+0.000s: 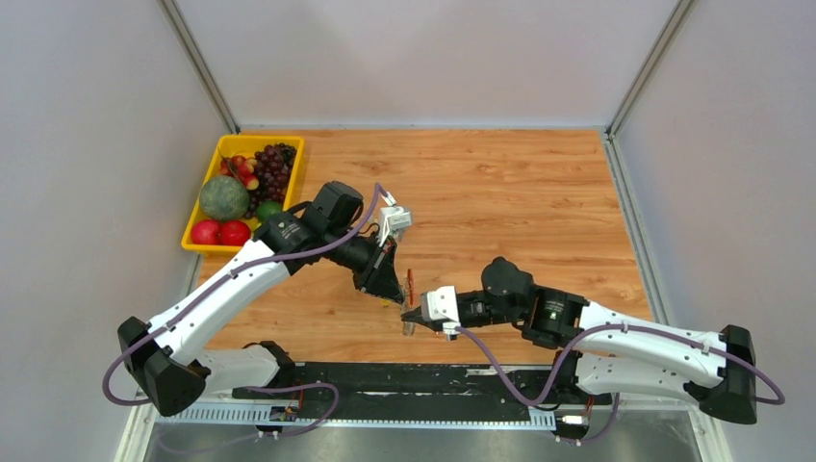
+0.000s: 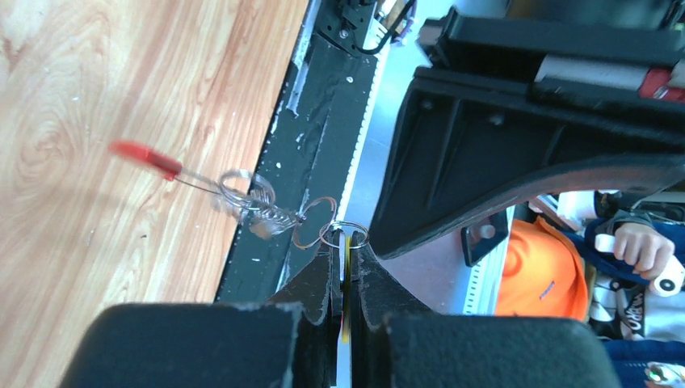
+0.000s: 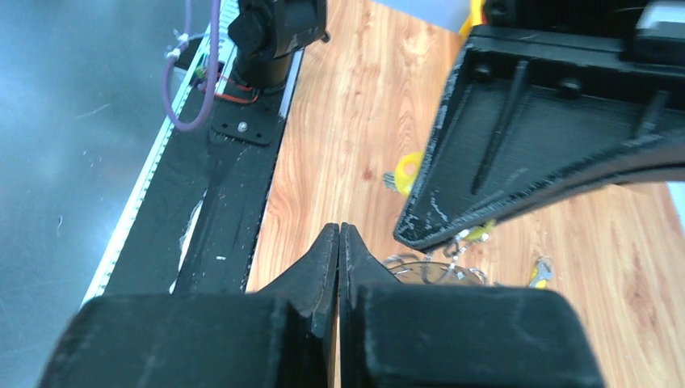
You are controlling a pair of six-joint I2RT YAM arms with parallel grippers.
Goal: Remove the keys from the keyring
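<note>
My shut right gripper is beside the hanging wire rings; it should open and take the ring linked to the small ring (image 2: 315,222) at my left gripper's tip.
My left gripper (image 1: 393,292) (image 2: 346,242) hangs above the table's near edge. It is shut on a thin flat piece with a yellow edge, and a small wire ring (image 2: 343,234) circles its tip. From that ring a chain of wire rings runs left to a blurred bunch of more wire rings (image 2: 260,214). Beyond them is the red keyring (image 2: 145,158) (image 1: 410,284), seen edge-on. My right gripper (image 1: 414,318) (image 3: 339,228) is just below and right of the left one. It is shut, with nothing visible between its fingers. Wire rings hang close beside its right finger.
A yellow tray (image 1: 245,146) of fruit stands at the back left of the wooden table. The black base rail (image 1: 414,375) runs along the near edge under both grippers. A yellow round tag (image 3: 410,167) and a small yellow bit (image 3: 540,273) show near the left gripper's finger.
</note>
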